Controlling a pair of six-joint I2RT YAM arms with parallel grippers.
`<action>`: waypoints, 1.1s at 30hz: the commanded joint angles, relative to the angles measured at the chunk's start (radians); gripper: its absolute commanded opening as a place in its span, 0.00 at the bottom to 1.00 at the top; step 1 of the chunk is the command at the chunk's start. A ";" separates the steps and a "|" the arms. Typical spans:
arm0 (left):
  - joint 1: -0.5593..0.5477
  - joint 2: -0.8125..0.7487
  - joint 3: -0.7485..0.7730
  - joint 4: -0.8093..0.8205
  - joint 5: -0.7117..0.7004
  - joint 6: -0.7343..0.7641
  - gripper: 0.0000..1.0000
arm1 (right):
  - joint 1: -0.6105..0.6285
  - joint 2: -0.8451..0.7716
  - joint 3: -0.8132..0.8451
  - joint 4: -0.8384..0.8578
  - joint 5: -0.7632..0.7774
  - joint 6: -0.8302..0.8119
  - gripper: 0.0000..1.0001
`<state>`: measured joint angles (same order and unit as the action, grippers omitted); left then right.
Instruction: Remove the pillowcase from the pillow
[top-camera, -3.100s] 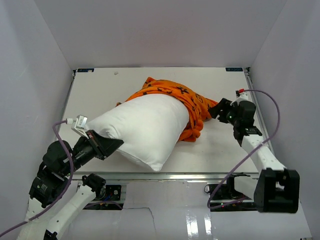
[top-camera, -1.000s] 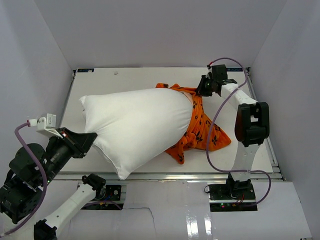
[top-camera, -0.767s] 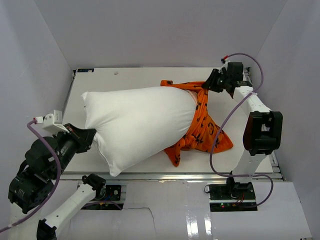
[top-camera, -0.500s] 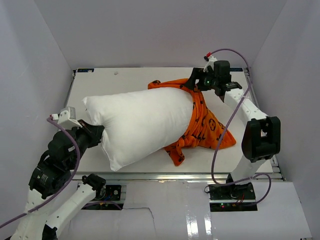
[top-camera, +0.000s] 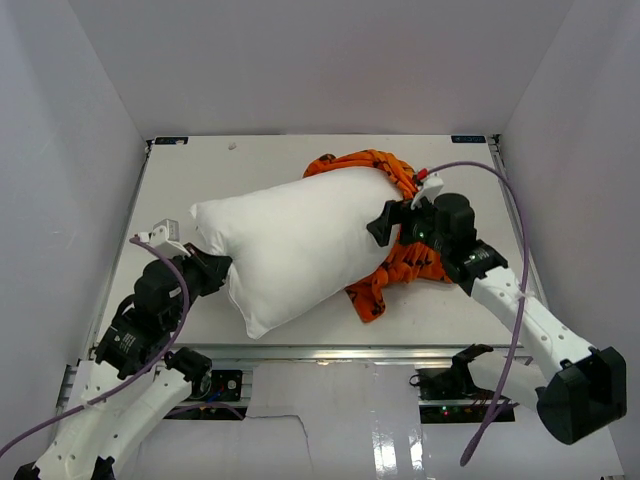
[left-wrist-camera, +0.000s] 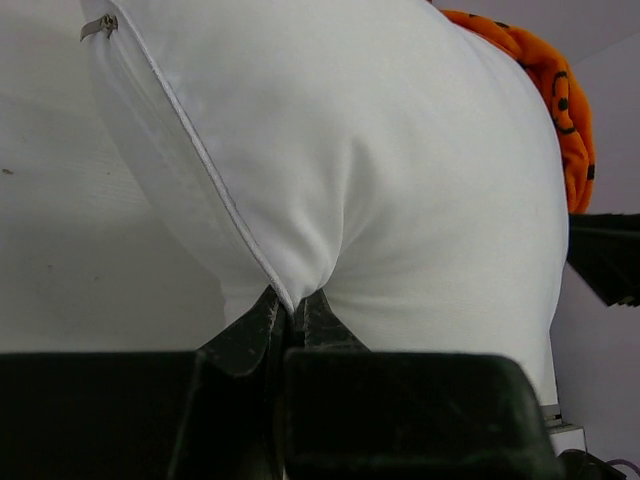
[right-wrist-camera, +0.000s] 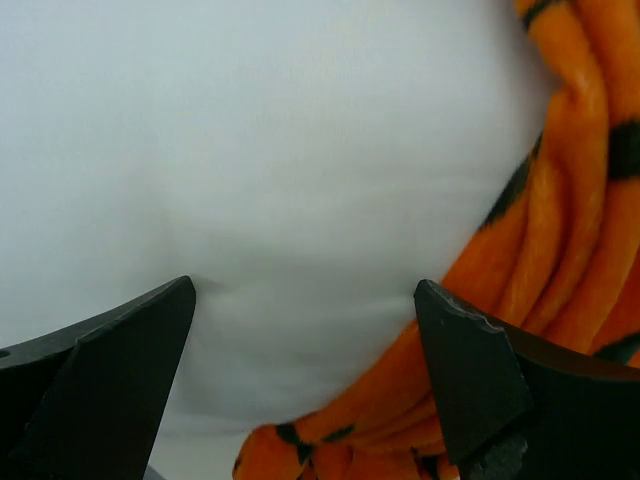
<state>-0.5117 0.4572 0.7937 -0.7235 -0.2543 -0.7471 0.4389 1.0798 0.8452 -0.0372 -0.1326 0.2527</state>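
The orange pillowcase has its near-side folds (top-camera: 400, 266) (right-wrist-camera: 400, 422) beside the near edge of the white pillow. I should close my right gripper on them next.
The white pillow (top-camera: 290, 240) lies across the middle of the table, mostly bare. The orange pillowcase (top-camera: 400, 262) is bunched around its right end, from the far side (top-camera: 360, 162) down to the near side. My left gripper (top-camera: 212, 270) is shut on the pillow's left corner seam; the left wrist view shows the white seam (left-wrist-camera: 293, 298) pinched between the jaws. My right gripper (top-camera: 385, 225) is open, jaws spread wide, pressed against the pillow's right side where white meets the rolled orange fabric (right-wrist-camera: 560, 250). Its left fingertip (right-wrist-camera: 150, 330) touches the white pillow (right-wrist-camera: 280, 150).
White enclosure walls stand on the left, right and back. The table's front rail (top-camera: 330, 352) runs just below the pillow. A zipper pull (left-wrist-camera: 98, 27) shows on the pillow's edge in the left wrist view. Purple cables loop off both arms.
My right arm has swung from the far side of the pillowcase to the pillow's near right end and is open. The pillow shifted right and the left gripper followed, still holding the corner.
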 joint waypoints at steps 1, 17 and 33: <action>0.001 0.017 0.010 0.098 0.039 -0.014 0.00 | 0.040 -0.108 -0.125 -0.021 0.105 0.005 0.96; 0.001 0.126 0.053 0.134 0.015 -0.006 0.00 | 0.098 -0.328 -0.278 -0.136 0.243 0.065 1.00; 0.002 0.164 0.078 0.119 -0.020 0.005 0.00 | 0.098 -0.314 -0.403 -0.076 0.266 0.131 0.90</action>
<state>-0.5117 0.6258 0.8425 -0.6510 -0.2577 -0.7418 0.5323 0.7391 0.4629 -0.1753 0.1261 0.3573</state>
